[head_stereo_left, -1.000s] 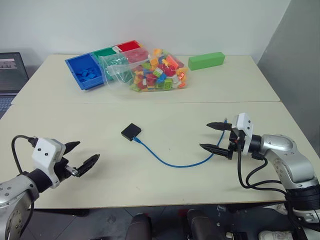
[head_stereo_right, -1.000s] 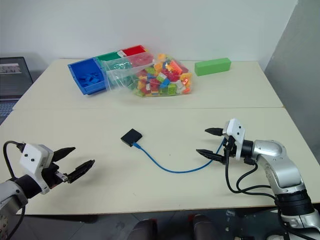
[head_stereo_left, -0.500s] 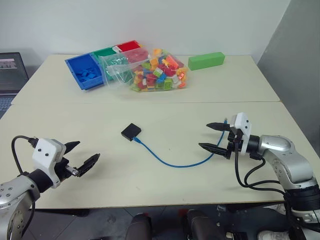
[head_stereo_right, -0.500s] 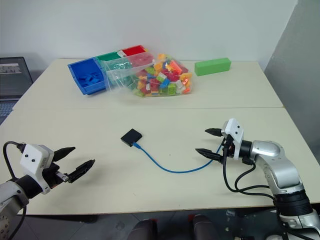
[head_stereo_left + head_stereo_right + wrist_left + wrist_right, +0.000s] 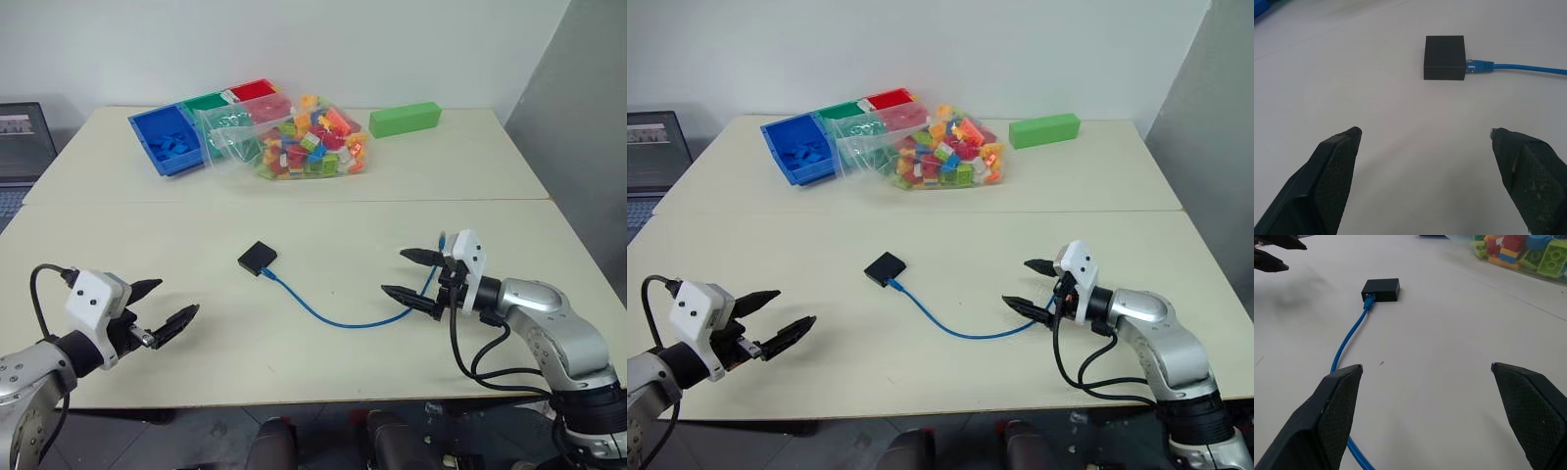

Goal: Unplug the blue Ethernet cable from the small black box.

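Observation:
Next, my left gripper closes on the end of the small black box (image 5: 250,254) (image 5: 1430,53) opposite the blue plug, so that the plug stays clear for pulling.
The small black box (image 5: 257,258) lies flat in the middle of the near table. The blue Ethernet cable (image 5: 333,321) is plugged into its near right edge, and the blue plug (image 5: 1476,65) sits in the port. From there the cable curves right across the table and passes under my right gripper (image 5: 394,272). That gripper hangs open and empty just above the tabletop, pointing left toward the box (image 5: 1381,289). My left gripper (image 5: 174,299) is open and empty at the front left, well short of the box (image 5: 1444,57).
On the far table stand a blue bin tray (image 5: 165,143) with green and red sections, a clear bag of coloured bricks (image 5: 306,139) and a green block (image 5: 404,118). A laptop (image 5: 22,142) sits at the left edge. A grey wall (image 5: 588,117) closes the right side.
My right gripper has turned a little at the wrist, and its fingers sit slightly lower over the cable. The left gripper has shifted slightly right; the box and cable have not moved.

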Available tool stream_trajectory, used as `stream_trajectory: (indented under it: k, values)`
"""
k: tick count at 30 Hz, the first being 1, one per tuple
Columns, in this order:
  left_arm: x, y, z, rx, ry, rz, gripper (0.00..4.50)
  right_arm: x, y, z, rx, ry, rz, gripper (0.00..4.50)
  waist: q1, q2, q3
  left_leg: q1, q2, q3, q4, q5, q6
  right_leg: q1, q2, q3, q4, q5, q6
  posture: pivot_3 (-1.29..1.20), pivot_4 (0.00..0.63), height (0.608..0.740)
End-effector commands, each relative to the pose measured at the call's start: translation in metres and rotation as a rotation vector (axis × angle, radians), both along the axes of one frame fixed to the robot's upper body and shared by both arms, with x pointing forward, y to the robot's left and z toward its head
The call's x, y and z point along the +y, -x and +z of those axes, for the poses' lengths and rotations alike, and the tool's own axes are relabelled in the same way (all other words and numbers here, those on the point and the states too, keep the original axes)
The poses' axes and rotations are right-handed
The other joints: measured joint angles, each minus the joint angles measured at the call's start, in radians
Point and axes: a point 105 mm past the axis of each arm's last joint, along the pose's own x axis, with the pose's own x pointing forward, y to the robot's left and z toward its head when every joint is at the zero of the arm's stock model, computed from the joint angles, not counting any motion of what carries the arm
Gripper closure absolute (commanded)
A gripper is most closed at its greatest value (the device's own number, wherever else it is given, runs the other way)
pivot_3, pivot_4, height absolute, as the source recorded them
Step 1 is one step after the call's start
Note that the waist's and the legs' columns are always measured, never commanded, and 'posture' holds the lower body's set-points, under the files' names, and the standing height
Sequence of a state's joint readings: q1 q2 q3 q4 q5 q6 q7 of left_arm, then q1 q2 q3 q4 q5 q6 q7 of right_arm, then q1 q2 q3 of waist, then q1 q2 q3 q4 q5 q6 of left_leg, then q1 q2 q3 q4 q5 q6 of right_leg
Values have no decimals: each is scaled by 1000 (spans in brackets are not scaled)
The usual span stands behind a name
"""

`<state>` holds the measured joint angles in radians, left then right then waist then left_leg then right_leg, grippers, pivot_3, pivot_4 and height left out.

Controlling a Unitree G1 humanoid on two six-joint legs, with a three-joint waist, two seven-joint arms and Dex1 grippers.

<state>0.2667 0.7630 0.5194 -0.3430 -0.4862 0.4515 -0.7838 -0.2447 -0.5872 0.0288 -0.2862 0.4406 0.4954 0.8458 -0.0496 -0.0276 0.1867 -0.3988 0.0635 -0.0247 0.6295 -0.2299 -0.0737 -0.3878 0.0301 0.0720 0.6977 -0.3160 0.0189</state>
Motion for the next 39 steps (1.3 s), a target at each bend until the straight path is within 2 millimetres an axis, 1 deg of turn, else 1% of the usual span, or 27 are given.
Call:
stream_trajectory:
  k: [1,8,12,19,21,24,25,26,28,31,33,35,36,39]
  values:
    - [1,-1,11,-27,-23,-13,0,0,4,16,-47,-19,7,40,0,0,0,0,0,0,0,0,0,0,0,0,0,0,0,0,150,740]
    - [0,-1,10,-21,-23,-19,0,3,6,18,-48,-14,33,40,0,0,0,0,0,-1,0,0,0,0,0,-1,0,0,0,0,150,740]
    - [-2,0,9,-22,-24,-20,0,3,4,17,-45,-10,32,40,-1,0,0,-1,-1,-5,0,0,0,2,-1,-4,0,0,0,0,150,740]
    - [-3,0,11,-24,-28,-18,0,5,3,14,-46,-6,38,40,0,0,0,-1,0,-2,0,0,0,1,0,-1,0,0,0,0,150,740]
    - [-3,1,11,-24,-28,-18,0,7,4,13,-48,-5,46,40,0,0,0,-1,0,-1,0,0,0,0,0,-1,0,0,0,0,150,740]
    - [-4,3,11,-15,-30,-22,0,18,5,13,-46,-13,68,40,-1,0,0,-1,0,-1,0,0,0,0,0,0,0,0,0,0,150,740]
    - [-4,4,10,0,-35,-32,0,25,6,13,-42,-21,87,40,-1,0,0,-1,0,-1,0,0,0,0,0,0,0,0,0,0,150,740]
    - [-5,5,11,3,-31,-50,0,38,7,10,-33,-20,109,40,-1,0,0,0,0,-1,0,0,0,0,0,0,0,0,0,0,150,740]
    - [-3,6,12,10,-28,-81,0,61,6,-1,-24,16,124,40,-7,0,0,0,0,-1,0,0,0,0,0,0,0,0,0,0,150,740]
    - [-2,6,14,13,-44,-114,0,84,-6,-14,-23,54,97,40,-7,0,0,0,1,-2,0,0,0,-1,1,0,1,0,0,0,150,740]
    - [-1,5,14,10,-60,-130,0,103,-14,-19,-38,61,83,40,-7,0,0,0,1,-2,0,0,0,-1,1,0,1,0,-1,0,150,740]
    - [-2,6,14,12,-60,-148,0,124,-19,-24,-59,78,97,40,-6,0,0,-1,1,0,0,0,0,-1,1,0,0,0,-1,0,150,740]
    - [-3,6,14,13,-60,-154,0,131,-20,-25,-65,84,102,40,-7,0,0,-1,1,0,0,0,0,-1,1,0,0,0,-1,0,150,740]
    - [-3,7,14,16,-66,-172,0,159,-31,-29,-77,85,76,40,-7,0,0,-1,1,0,0,0,0,-2,1,0,0,0,-1,0,150,740]
